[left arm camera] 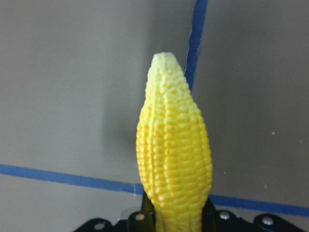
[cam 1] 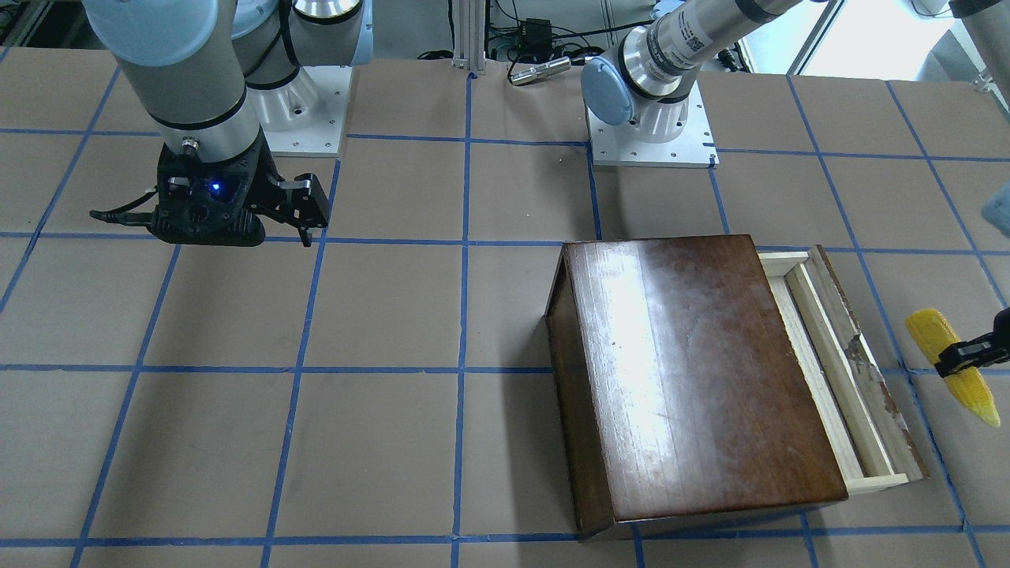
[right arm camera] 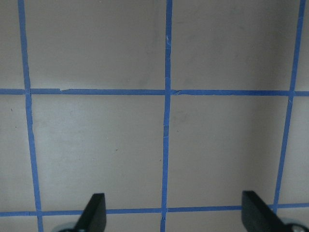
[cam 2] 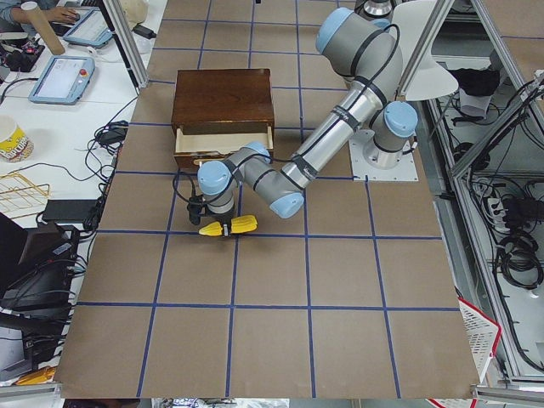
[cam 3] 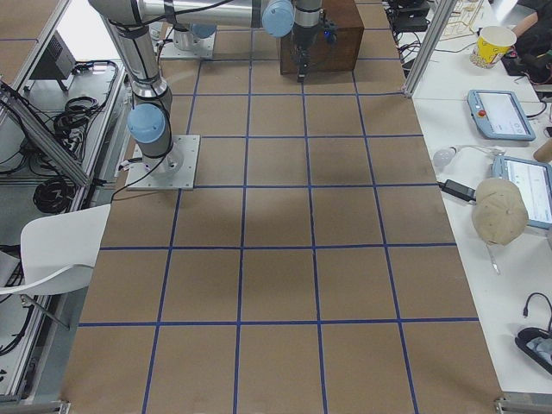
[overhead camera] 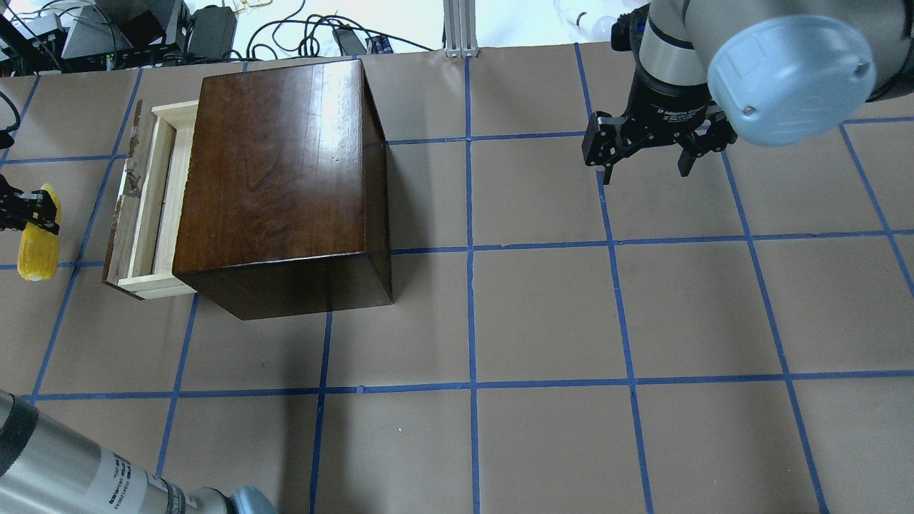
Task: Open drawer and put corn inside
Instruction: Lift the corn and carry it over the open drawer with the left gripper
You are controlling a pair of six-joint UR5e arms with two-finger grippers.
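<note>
My left gripper has the yellow corn. Next, I release it on the drawer's pale bottom [cam 1: 832, 403], lengthwise along the inner side of the front panel.
The yellow corn [cam 1: 951, 369] hangs just above the table, and my left gripper [cam 1: 964, 355] is shut on its middle. The left wrist view shows the corn [left arm camera: 174, 154] pointing away between the fingers. It is held beside the drawer [cam 1: 836, 355], which stands partly pulled out of the dark-brown box [cam 1: 694, 371], with pale wood showing inside. From overhead, the corn [overhead camera: 36, 239] is left of the drawer's dark front panel [overhead camera: 125, 207]. My right gripper [overhead camera: 646, 168] hovers open and empty over bare table at the far right, with its fingertips [right arm camera: 94, 215] wide apart.
The two arm bases [cam 1: 651, 138] [cam 1: 304, 118] are bolted at the robot's edge of the table. Cables and gear [overhead camera: 107, 36] lie beyond the box. Side benches hold tablets [cam 2: 64, 76] and a cup [cam 3: 494, 43]. Blue tape lines grid the brown table [overhead camera: 543, 314].
</note>
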